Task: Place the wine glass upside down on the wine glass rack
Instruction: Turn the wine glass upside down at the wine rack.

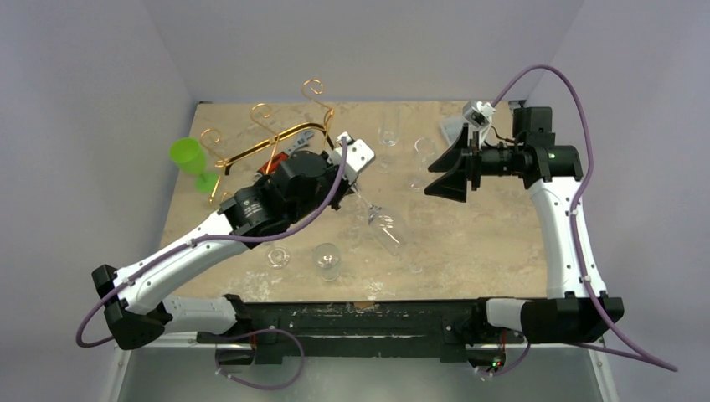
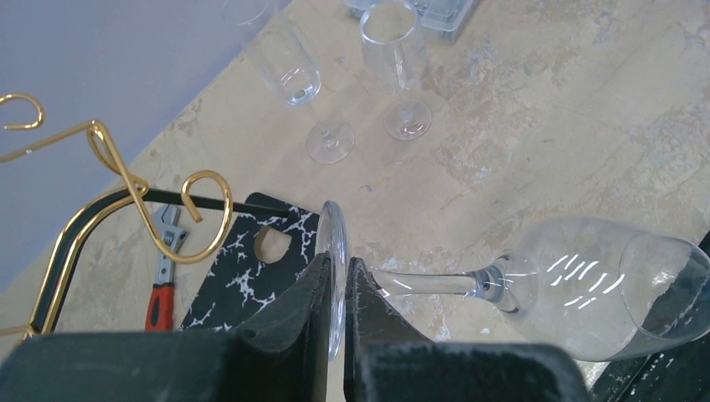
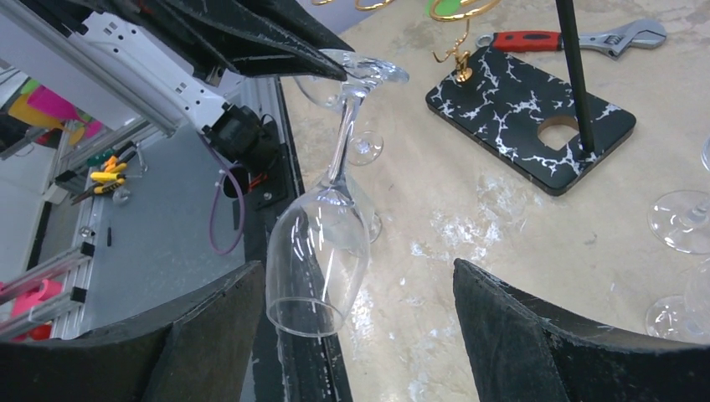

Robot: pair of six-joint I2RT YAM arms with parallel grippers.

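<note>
I will have my right gripper take the wine glass's stem (image 2: 429,284) before my left gripper turns and takes its foot again, because the bowl of the wine glass slants away from the rack.
My left gripper (image 2: 336,261) is shut on the round foot of a clear wine glass (image 2: 586,285). The glass hangs off the table, tilted, stem (image 3: 339,142) slanting and bowl (image 3: 322,251) lowest with its mouth down. In the top view the glass (image 1: 383,228) sits mid-table, right of the left gripper (image 1: 358,191). The gold wire wine glass rack (image 1: 276,138) with curled loops (image 2: 126,180) stands at the back left, just behind the left arm. My right gripper (image 1: 431,177) hovers open to the glass's right, its wide fingers (image 3: 536,335) still short of the bowl.
A black white-veined board (image 3: 536,126) with a black rod lies under the rack. A red-handled wrench (image 3: 569,38) lies beside it. A green goblet (image 1: 191,159) stands far left. Clear glasses stand at the front (image 1: 328,260) and at the back (image 1: 388,126).
</note>
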